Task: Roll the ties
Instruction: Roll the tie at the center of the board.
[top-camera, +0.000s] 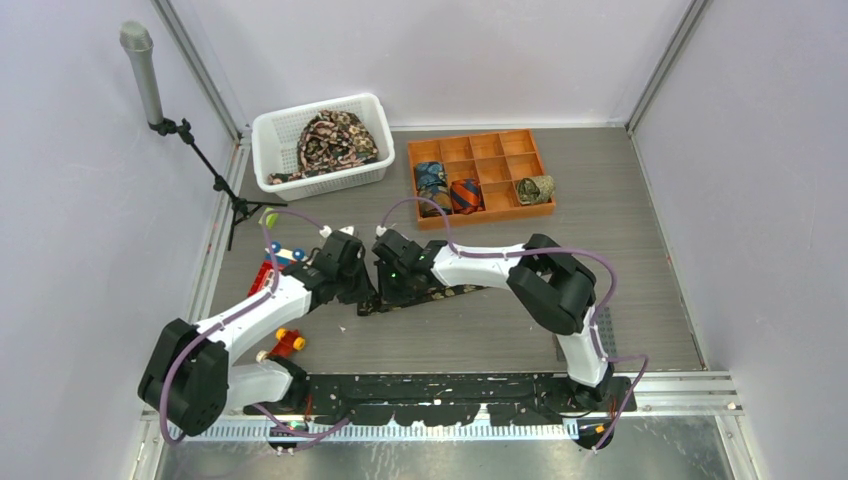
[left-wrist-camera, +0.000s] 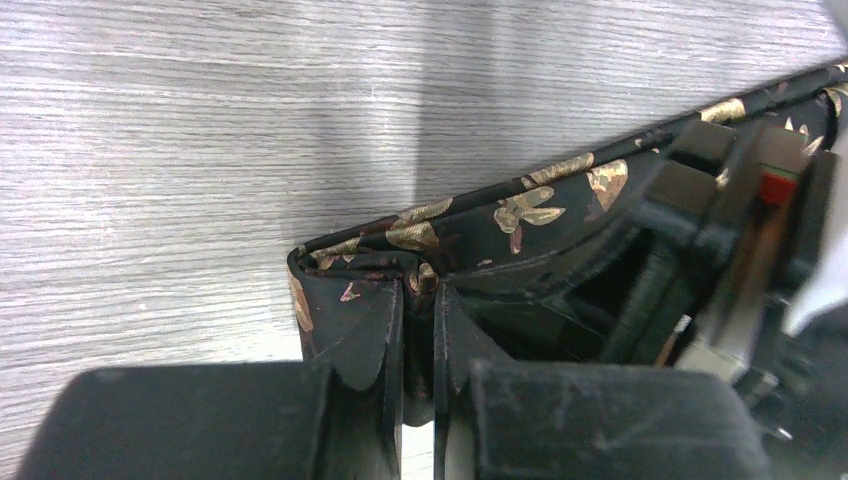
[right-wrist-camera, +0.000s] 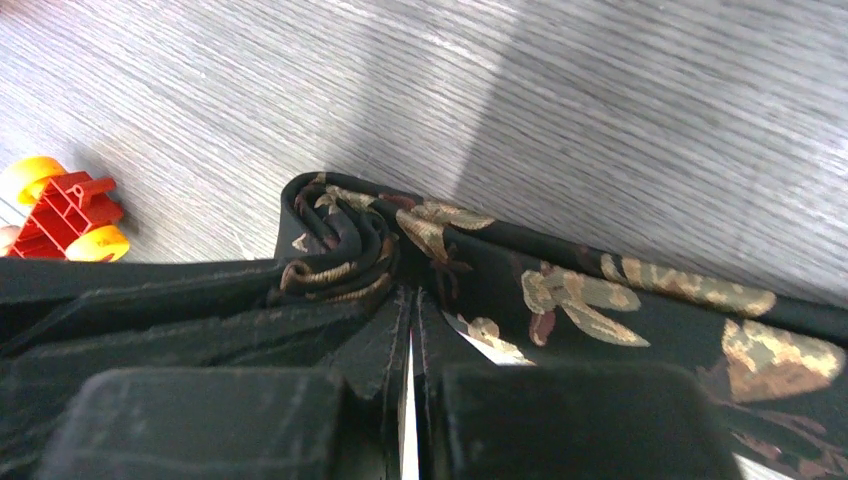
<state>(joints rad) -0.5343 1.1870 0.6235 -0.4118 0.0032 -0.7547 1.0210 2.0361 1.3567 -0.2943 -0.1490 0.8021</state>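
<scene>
The tie's started roll is beside my shut right gripper, so that gripper should open and pinch the roll's near edge (left-wrist-camera: 418, 405) after my left gripper lets go and moves away.
A black tie with tan floral print (top-camera: 455, 291) lies on the grey table, running right from where both grippers meet. My left gripper (top-camera: 362, 292) is shut on the tie's started roll; in the left wrist view its jaws (left-wrist-camera: 420, 300) pinch the folded end of the tie (left-wrist-camera: 520, 210). My right gripper (top-camera: 392, 286) is shut beside the same end, on the other side; the right wrist view shows its tips (right-wrist-camera: 412, 300) next to the coiled layers (right-wrist-camera: 335, 250), with the flat tie (right-wrist-camera: 600, 300) trailing right. More ties (top-camera: 333, 140) are piled in a white basket (top-camera: 330, 178).
An orange divided tray (top-camera: 520, 145) at the back holds a blue roll (top-camera: 432, 180), an orange-red roll (top-camera: 466, 195) and an olive roll (top-camera: 535, 188). A red and yellow toy (top-camera: 287, 342) (right-wrist-camera: 60, 210) lies by the left arm. A microphone stand (top-camera: 150, 90) is at the far left.
</scene>
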